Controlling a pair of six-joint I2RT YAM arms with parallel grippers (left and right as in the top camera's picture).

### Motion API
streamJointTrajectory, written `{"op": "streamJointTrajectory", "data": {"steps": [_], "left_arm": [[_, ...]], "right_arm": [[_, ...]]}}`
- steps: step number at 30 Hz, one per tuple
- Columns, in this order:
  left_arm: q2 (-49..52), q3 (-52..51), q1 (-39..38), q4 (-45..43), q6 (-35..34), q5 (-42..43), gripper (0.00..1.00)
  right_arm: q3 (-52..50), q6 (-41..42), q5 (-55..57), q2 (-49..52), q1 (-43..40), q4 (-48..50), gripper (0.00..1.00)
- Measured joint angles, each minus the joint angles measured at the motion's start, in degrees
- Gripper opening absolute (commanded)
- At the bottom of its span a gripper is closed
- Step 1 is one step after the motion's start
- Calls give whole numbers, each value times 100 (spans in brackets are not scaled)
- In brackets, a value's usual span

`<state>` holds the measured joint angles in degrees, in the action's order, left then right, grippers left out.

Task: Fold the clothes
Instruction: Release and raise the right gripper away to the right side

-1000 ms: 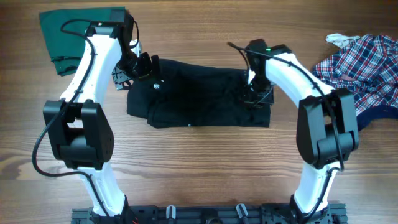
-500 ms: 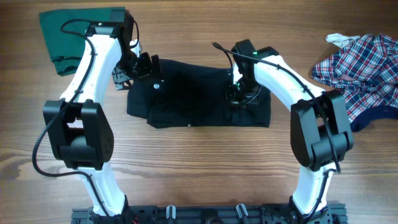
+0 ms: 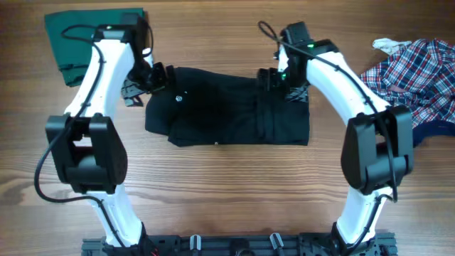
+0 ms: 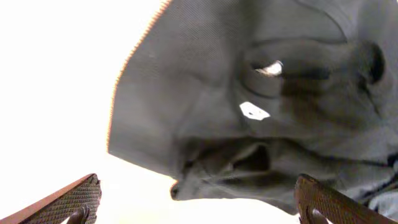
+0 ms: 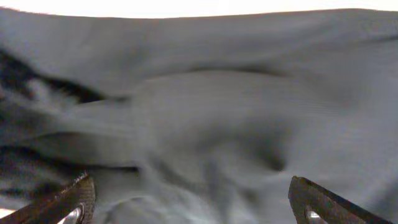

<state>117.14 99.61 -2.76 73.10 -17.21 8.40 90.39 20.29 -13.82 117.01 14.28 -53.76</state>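
Note:
My left gripper should close on the end edge [image 3: 158, 100] [image 4: 236, 190] of the black polo shirt nearest the green garment, next to the shirt's white logo on the chest.
The black polo shirt [image 3: 227, 107] lies folded into a wide band mid-table. In the left wrist view its white chest logo [image 4: 254, 111] and a button [image 4: 270, 67] show. My left gripper [image 3: 146, 80] [image 4: 199, 208] hovers open over the shirt's left end, with nothing between its fingers. My right gripper [image 3: 283, 84] [image 5: 196, 205] stands open over the shirt's far right edge. Black fabric fills the right wrist view below the jaws, and none of it is pinched. The green garment [image 3: 75, 39] lies folded at the far left. The plaid shirt [image 3: 412, 71] lies crumpled at the far right.
Bare wooden table [image 3: 227, 185] stretches in front of the shirt up to the arm bases at the near edge. A white scrap of cloth [image 3: 387, 45] pokes out beside the plaid shirt.
My right gripper slid left across the shirt's right part, then opened, let go of the fabric and drew back to the far edge. The left arm shifted slightly left.

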Motion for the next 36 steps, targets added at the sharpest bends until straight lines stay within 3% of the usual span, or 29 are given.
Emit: {"op": "streamJointTrajectory", "data": {"steps": [3,8,20,27,32,36], "left_arm": [[0,-199,297,-245,-2,-57,100],[0,-905,527,-922,243,232,100],[2,-1683,518,-1928,1019,1773,100],[2,-1725,538,-2184,1139,1193,100],[0,-1729,684,-2485,1624,929,100],[2,-1729,852,-2765,1871,911,100]], "right_arm": [[0,-31,-59,0,-664,-144,100],[0,-798,-787,0,-1419,-319,100],[0,-1937,-1558,-2,-1895,-560,100],[0,-2343,-1576,-2,-1895,-822,100],[0,-2579,-1567,-2,-1895,-887,100],[0,-2380,-1123,-2,-1895,-876,100]]}}
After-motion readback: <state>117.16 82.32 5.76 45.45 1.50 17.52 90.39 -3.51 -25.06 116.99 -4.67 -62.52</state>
